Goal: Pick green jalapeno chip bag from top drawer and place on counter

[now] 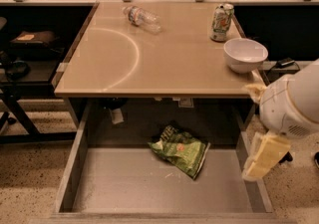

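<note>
The green jalapeno chip bag has a near end (192, 154) toward the front of the top drawer, and my gripper should close on that end.
The green jalapeno chip bag (179, 149) lies crumpled on the grey floor of the open top drawer (124, 188), right of the middle and near the back. The beige counter (149, 54) spans the area above the drawer, with a light arc on its left half. My white arm (294, 101) comes in from the right edge, and the cream-coloured gripper (264, 156) hangs down beside the drawer's right side, to the right of the bag and apart from it.
On the counter stand a white bowl (245, 55) at the right edge and a green-and-white soda can (222, 22) behind it. A clear plastic bottle (142, 18) lies at the back. Dark shelving (25, 63) stands to the left.
</note>
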Controlling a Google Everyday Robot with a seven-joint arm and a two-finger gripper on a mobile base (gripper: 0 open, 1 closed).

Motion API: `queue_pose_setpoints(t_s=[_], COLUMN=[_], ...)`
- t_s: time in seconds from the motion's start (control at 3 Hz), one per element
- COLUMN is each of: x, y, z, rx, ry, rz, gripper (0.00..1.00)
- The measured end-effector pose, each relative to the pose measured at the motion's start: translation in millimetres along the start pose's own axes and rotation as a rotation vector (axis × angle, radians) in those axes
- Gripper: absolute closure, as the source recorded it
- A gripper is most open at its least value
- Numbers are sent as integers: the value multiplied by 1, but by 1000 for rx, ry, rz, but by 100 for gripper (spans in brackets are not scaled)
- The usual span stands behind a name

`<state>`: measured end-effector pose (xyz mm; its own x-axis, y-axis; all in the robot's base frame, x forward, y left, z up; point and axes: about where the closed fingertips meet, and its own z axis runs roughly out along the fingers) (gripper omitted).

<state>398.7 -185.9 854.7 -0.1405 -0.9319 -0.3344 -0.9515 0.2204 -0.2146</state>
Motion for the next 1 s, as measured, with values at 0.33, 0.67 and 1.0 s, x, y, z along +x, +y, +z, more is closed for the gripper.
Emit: queue_pose_setpoints(t_s=[0.33, 0.67, 1.0], x=[9, 14, 10], y=[19, 35, 36], z=[57, 105, 105], rx=[-25, -91, -80], ry=[-70, -103, -106], rz=[2, 0, -6], gripper=[0, 0, 0])
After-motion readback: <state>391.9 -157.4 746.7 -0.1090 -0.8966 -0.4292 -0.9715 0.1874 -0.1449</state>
